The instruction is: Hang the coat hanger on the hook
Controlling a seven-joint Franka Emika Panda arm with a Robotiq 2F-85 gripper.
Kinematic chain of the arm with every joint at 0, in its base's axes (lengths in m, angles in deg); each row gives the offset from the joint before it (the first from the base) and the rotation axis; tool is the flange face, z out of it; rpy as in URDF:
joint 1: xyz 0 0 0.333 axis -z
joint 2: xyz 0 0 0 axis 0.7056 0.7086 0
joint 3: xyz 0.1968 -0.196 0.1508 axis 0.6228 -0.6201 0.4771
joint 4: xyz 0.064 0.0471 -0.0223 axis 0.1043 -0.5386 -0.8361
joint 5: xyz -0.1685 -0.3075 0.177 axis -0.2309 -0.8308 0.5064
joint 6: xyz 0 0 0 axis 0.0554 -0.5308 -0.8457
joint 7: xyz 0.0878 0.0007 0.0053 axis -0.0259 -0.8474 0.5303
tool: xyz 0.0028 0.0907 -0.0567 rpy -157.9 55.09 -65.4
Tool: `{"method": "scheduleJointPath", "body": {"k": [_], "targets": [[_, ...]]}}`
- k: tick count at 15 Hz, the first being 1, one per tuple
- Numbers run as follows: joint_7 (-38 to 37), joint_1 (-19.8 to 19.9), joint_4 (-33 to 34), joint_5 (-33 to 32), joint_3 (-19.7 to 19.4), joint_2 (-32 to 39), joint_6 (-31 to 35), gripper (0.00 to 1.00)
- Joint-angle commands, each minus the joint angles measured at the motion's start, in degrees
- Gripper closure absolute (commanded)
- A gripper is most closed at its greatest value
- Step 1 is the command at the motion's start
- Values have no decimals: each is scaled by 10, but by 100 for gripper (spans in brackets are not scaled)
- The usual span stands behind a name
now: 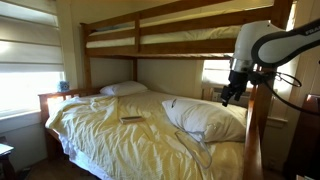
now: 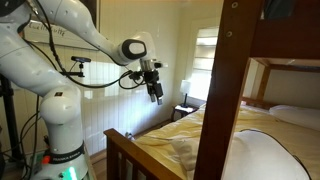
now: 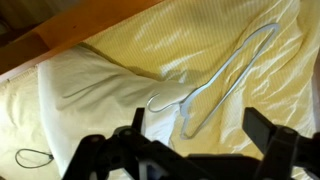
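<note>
The coat hanger's hook end meets its arms beside the white pillow. I should next move my gripper to the coat hanger's neck [image 1: 202,141] [image 3: 184,103] there and close it.
The coat hanger [image 3: 226,72] is a thin pale wire triangle lying flat on the yellow sheet, its hook end [image 3: 165,98] resting at the edge of a white pillow [image 3: 90,80]. In the wrist view my gripper [image 3: 200,130] is open and empty, its two dark fingers hanging above the hanger with a gap to it. In both exterior views the gripper [image 1: 232,92] [image 2: 155,93] hangs in the air well above the lower bunk. The hanger shows faintly in an exterior view [image 1: 190,147], in front of the pillow. No hook to hang the hanger on shows in any view.
A wooden bunk bed frame [image 1: 180,22] spans the scene, with a post [image 2: 222,90] close to one camera. A small tan flat object [image 1: 131,119] lies mid-bed. A second pillow [image 1: 122,89] lies at the head. A thin dark cable loop [image 3: 30,157] shows beside the white pillow, over the sheet.
</note>
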Motion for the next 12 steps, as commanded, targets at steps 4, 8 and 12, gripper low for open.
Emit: {"method": "scheduleJointPath", "body": {"k": [4,8,12], "targets": [[-166,98,57,-40,21,169,66,0],[-148,80,46,-31,1,162,62,0],[-209,87,69,-24,9,207,90,0]]}}
